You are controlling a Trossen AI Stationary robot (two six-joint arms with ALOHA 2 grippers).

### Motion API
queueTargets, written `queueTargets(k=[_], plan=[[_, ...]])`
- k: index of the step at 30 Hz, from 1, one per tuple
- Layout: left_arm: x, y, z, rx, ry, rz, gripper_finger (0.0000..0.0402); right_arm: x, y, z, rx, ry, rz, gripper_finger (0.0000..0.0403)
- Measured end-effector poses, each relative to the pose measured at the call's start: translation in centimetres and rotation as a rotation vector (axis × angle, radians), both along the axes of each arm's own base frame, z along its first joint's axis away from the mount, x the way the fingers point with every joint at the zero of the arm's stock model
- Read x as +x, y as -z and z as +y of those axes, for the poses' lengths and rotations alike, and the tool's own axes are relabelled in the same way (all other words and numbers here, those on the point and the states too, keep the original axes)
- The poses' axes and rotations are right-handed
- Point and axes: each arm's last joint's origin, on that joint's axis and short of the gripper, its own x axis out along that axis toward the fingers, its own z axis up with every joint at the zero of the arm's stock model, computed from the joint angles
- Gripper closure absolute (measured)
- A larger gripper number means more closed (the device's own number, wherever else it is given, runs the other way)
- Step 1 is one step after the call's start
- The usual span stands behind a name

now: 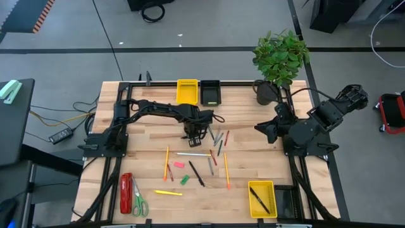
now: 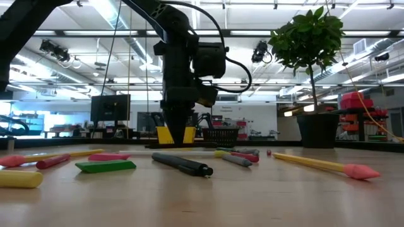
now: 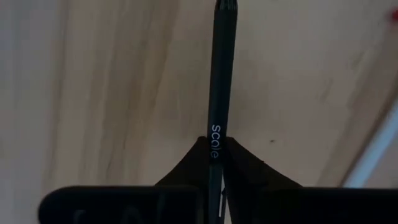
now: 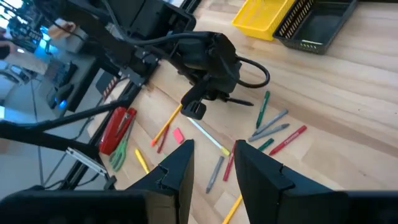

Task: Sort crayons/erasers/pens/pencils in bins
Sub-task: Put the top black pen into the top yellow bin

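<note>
The robot's left gripper should release the black pen in the middle of the far yellow bin point(image 1: 187, 95).
My left gripper point(image 1: 195, 133) stands over the middle of the table, shut on a black pen point(image 3: 221, 74) printed with white letters. The pen also shows in the right wrist view point(image 4: 239, 101), sticking out sideways from the fingers. My right gripper point(image 4: 214, 168) is open and empty, up at the table's right side point(image 1: 266, 130). A second black pen point(image 1: 196, 172) lies on the table, and a third lies in the near yellow bin point(image 1: 261, 197). Grey, green and red crayons point(image 1: 219, 140) lie just right of my left gripper. The pink eraser point(image 1: 178, 164) and green eraser point(image 1: 184, 180) lie nearer the front. My left gripper pinches the pen's barrel at its printed letters point(image 3: 214, 134) between its two fingers point(image 3: 186, 168). The fingers come from above, pointing down, and lie across the pen. The pen lies about level, close over the wood; I cannot tell whether it is clear of the table.
A yellow bin point(image 1: 186, 92) and a black bin point(image 1: 210, 93) stand at the far edge, another black bin point(image 1: 288, 202) at the near right. Orange pencils point(image 1: 166, 161), a pale pencil point(image 1: 193, 154), a red stapler point(image 1: 126, 192), scissors point(image 1: 138, 201) and a potted plant point(image 1: 278, 57) are about.
</note>
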Motion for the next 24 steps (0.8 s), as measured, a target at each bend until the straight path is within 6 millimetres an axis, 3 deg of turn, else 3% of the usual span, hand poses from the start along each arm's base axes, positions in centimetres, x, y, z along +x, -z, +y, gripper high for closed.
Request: queueTargets(k=[5, 12, 17, 24], plan=[[-0.1, -1.8, 1.2, -0.002, -0.023, -0.051, 0.0361, -0.6, -0.3, -0.4, -0.001, -0.005, -0.016, 0.0282], [-0.6, -7.3, 4.9, 0.033, -0.116, -0.199, 0.0371, -0.9, -0.5, -1.2, -0.008, 0.022, -0.025, 0.0282], [-1.9, -10.3, 9.7, 0.093, -0.242, -0.275, 0.0363, -0.7, -0.6, -1.7, -0.011, 0.054, -0.025, 0.0282], [-5.4, -11.1, 17.1, 0.143, -0.448, -0.324, 0.037, -0.6, -0.6, -2.2, -0.012, 0.09, -0.025, 0.0282]])
